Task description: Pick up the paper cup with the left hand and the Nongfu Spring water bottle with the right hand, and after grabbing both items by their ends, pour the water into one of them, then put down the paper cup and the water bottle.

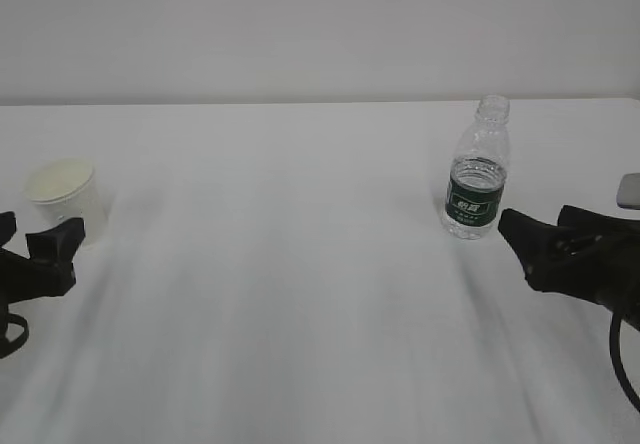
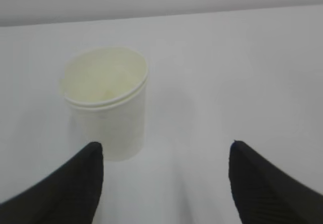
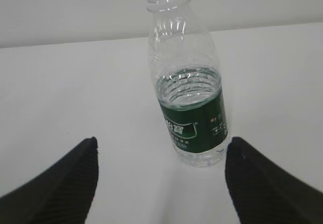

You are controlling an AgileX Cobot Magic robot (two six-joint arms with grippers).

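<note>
The water bottle is my right gripper's next stop. Next, I close that gripper around its dark green label (image 1: 473, 202) (image 3: 197, 126), below the clear upper part.
The paper cup (image 1: 62, 196) stands upright on the white table at the far left; it is white with a cream inside (image 2: 107, 108). My left gripper (image 1: 40, 229) sits just in front of it, open and empty (image 2: 165, 146), with the cup ahead of the left finger. The C'estbon water bottle (image 1: 476, 169) stands uncapped at the right, clear with a dark green label (image 3: 189, 98). The water (image 3: 189, 89) fills it to the label's top. My right gripper (image 1: 537, 219) is open level with the bottle's middle (image 3: 161, 142), apart from it, with the bottle nearer the right finger.
A small grey part of my right arm shows at the right edge of the table (image 1: 300, 294). A pale wall runs behind the table's far edge. The cup and bottle stand far apart.
</note>
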